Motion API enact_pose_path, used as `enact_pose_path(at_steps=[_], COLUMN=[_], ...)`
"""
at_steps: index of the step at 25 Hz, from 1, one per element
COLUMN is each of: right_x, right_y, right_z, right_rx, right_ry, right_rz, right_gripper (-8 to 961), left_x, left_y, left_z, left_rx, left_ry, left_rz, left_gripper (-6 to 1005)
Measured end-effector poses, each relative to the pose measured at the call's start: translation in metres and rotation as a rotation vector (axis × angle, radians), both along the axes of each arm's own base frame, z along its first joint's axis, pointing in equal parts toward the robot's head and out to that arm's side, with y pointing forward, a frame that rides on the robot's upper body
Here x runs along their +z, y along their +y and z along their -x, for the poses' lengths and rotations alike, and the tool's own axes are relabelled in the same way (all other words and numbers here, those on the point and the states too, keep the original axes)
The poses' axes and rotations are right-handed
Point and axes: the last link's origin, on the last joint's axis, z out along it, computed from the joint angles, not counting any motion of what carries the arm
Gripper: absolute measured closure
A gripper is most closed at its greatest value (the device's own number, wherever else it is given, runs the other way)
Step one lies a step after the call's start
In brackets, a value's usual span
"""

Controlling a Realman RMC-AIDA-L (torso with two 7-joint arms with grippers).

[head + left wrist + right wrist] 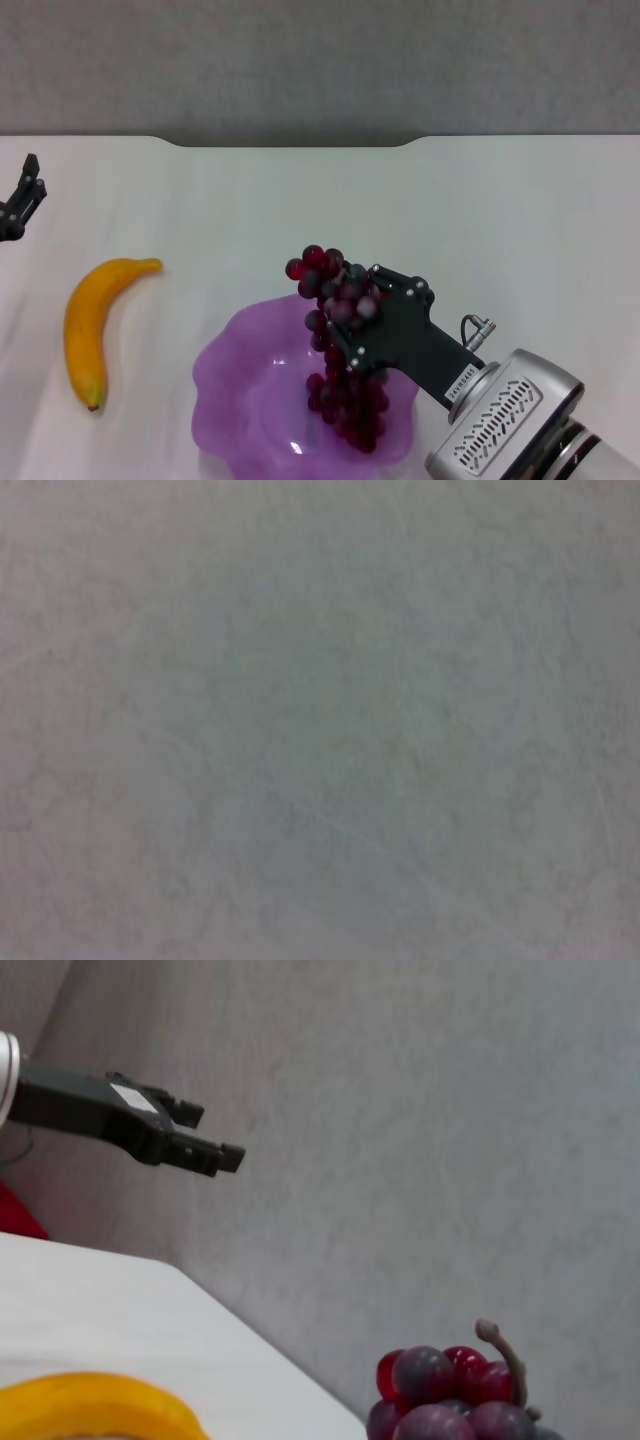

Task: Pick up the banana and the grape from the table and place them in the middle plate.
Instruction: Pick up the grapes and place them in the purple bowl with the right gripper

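The robot's right gripper will release the grape bunch in the centre of the purple scalloped plate [312, 400].
The grape bunch [347, 398] hangs from my right gripper [352, 312], which is shut on its upper part. The bunch's lower end reaches down into the purple scalloped middle plate [240, 385] at the front centre of the white table [500, 230]. The bunch's top and its brown stem show in the right wrist view [450, 1385]. The banana [85, 325] lies on the table left of the plate, clear of it; it also shows in the right wrist view [90, 1405]. My left gripper [24, 195] is parked at the far left, open and empty; it also shows in the right wrist view [205, 1140].
The table's far edge has a wide notch [290, 142] with a grey wall behind it. The left wrist view shows only a plain pale surface [320, 720].
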Motion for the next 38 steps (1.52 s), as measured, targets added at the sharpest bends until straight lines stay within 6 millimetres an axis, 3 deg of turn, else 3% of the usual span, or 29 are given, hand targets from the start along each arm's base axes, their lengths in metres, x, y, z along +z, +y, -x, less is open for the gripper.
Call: enact_pose_path(at_steps=[12, 20, 29, 32, 38], right_x=[-0.013, -0.028, -0.034, -0.036, -0.045], right_y=[0.014, 0.036, 0.056, 0.06, 0.057], right_z=[-0.02, -0.014, -0.009, -0.004, 0.014], right_rx=[-0.077, -0.164, -0.292, -0.296, -0.207], right_ry=[-0.141, -0.239, -0.298, -0.331, -0.417], right_rz=[0.108, 0.283, 0.324, 0.341, 0.371], right_gripper=[620, 621, 625, 462, 421], left_x=[0.0, -0.001, -0.001, -0.001, 0.001], left_y=[0.001, 0.001, 0.0, 0.0, -0.002], left_z=[-0.001, -0.002, -0.001, -0.001, 0.0], left_rx=[-0.002, -0.007, -0.008, -0.012, -0.006], left_ry=[0.0, 0.004, 0.006, 0.006, 0.004], left_rz=[0.0, 0.007, 0.008, 0.005, -0.001], left_gripper=[103, 104, 105, 105, 106])
